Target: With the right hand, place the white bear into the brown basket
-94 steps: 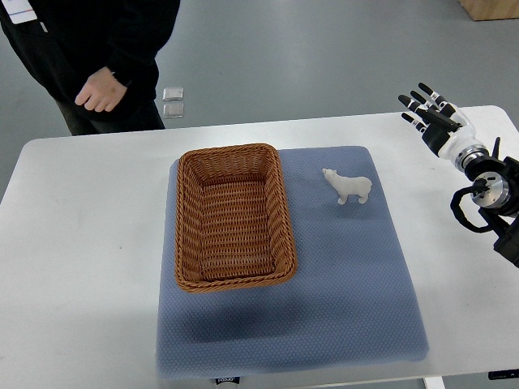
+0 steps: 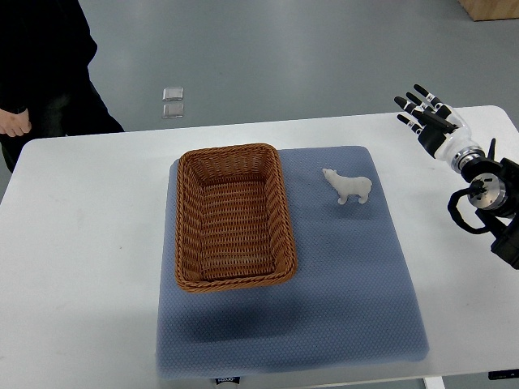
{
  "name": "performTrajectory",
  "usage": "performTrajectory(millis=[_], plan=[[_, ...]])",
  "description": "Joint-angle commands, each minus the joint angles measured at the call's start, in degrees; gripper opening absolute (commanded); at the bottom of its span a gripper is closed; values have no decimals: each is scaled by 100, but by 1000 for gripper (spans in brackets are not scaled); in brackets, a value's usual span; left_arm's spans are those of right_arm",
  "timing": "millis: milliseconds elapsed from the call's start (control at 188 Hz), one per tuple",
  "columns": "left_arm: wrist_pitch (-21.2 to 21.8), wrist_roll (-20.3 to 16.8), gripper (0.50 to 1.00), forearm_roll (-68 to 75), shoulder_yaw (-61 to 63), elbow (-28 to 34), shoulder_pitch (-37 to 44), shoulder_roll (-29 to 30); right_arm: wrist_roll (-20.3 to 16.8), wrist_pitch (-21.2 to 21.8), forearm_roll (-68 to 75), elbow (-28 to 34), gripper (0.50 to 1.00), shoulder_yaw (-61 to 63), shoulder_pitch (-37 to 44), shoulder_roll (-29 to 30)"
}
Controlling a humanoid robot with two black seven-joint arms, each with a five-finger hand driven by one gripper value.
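The back end of the white bear (image 2: 364, 187) is the end farther from the brown basket. My right gripper needs to close on it.
A small white bear (image 2: 349, 186) stands upright on the blue mat (image 2: 340, 275), just right of the brown wicker basket (image 2: 233, 217). The basket holds nothing. My right hand (image 2: 423, 113) is at the far right over the white table, beyond the mat's back right corner and well apart from the bear. Its fingers are spread and hold nothing. The left arm does not show.
The white table (image 2: 81, 243) carries the mat. A person in black (image 2: 40, 65) stands at the back left corner, one hand (image 2: 14, 123) near the table edge. Two small square plates (image 2: 173, 102) lie on the floor behind the table.
The person has moved left, away from the table's back. My right hand has shifted slightly to the left; the bear and basket have not moved.
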Motion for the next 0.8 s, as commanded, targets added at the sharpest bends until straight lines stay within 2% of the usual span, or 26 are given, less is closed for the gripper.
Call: performTrajectory(millis=[0,479,794], plan=[[4,0,1000,0,8,-5,0,0,0,0,-1,1,924,-22,-1,2],[4,0,1000,0,8,-5,0,0,0,17,-1,36,924,-30,-1,19],[4,0,1000,0,8,-5,0,0,0,237,-10,53,924,-66,8,28]])
